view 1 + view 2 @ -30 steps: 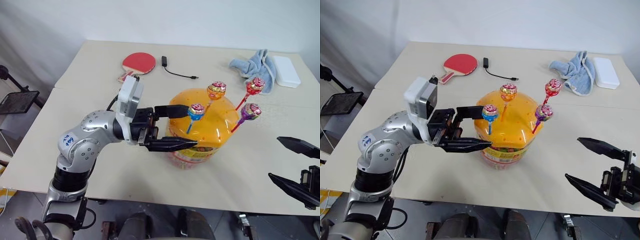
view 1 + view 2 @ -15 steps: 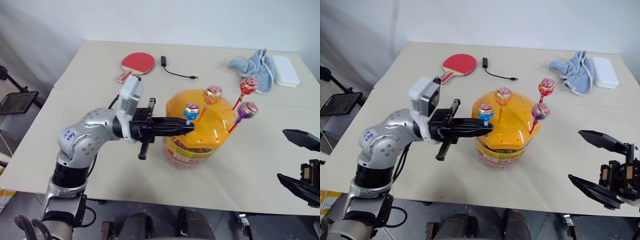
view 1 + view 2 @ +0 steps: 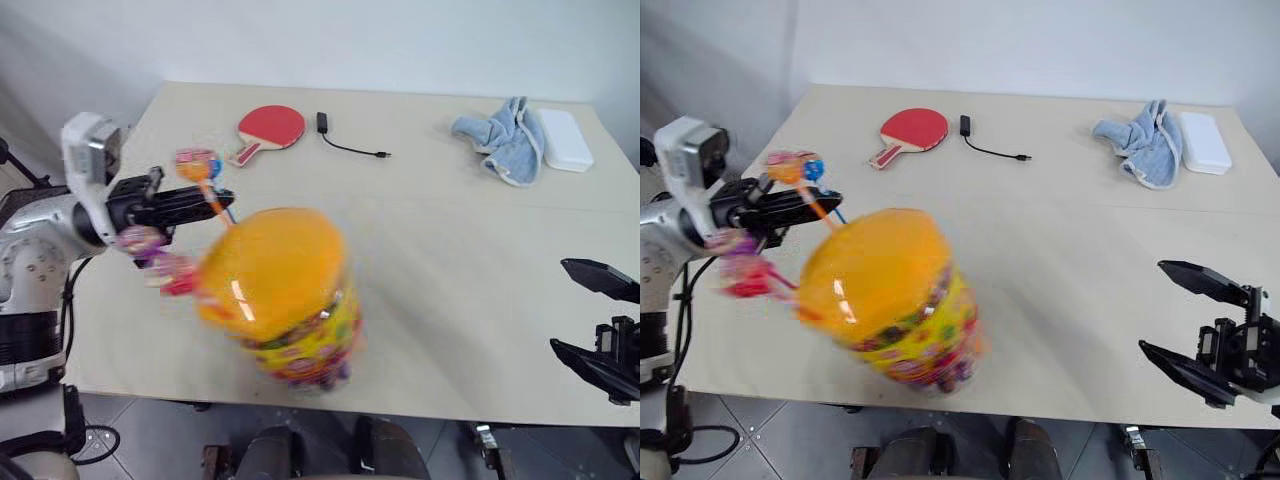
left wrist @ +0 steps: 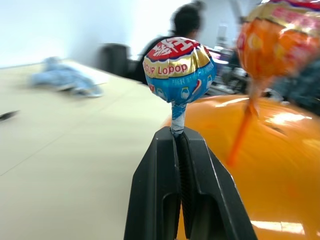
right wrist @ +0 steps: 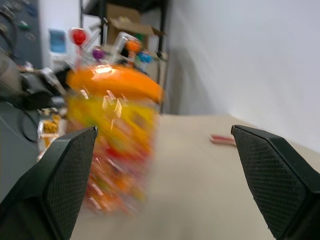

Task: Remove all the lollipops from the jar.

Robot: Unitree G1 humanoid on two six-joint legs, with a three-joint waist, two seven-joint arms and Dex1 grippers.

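Note:
The robot's left gripper will release the blue lollipop on the bare table (image 3: 120,291) between the jar and the white arm.
The jar (image 3: 285,300), clear with printed sides and an orange domed lid (image 3: 268,268), is blurred and leans with its lid toward the left near the table's front edge. My left gripper (image 3: 222,195) is shut on the stick of the blue lollipop (image 4: 179,70), just off the lid. The orange lollipop (image 4: 277,40) stands beside it with its stick in the lid. The purple lollipop (image 3: 140,238) and the red lollipop (image 3: 175,277) stick out of the lid's left side. My right gripper (image 3: 560,305) hangs open at the right, well away from the jar.
A red table-tennis paddle (image 3: 270,125), a black cable (image 3: 350,145), a blue towel (image 3: 500,135) and a white box (image 3: 563,138) lie along the far side of the table (image 3: 460,250). A person (image 4: 185,25) sits in the background of the left wrist view.
My left gripper shut on the blue lollipop's stick and swung far to the left. The jar came with it, tipping and sliding left and toward the front edge. The right gripper stayed put.

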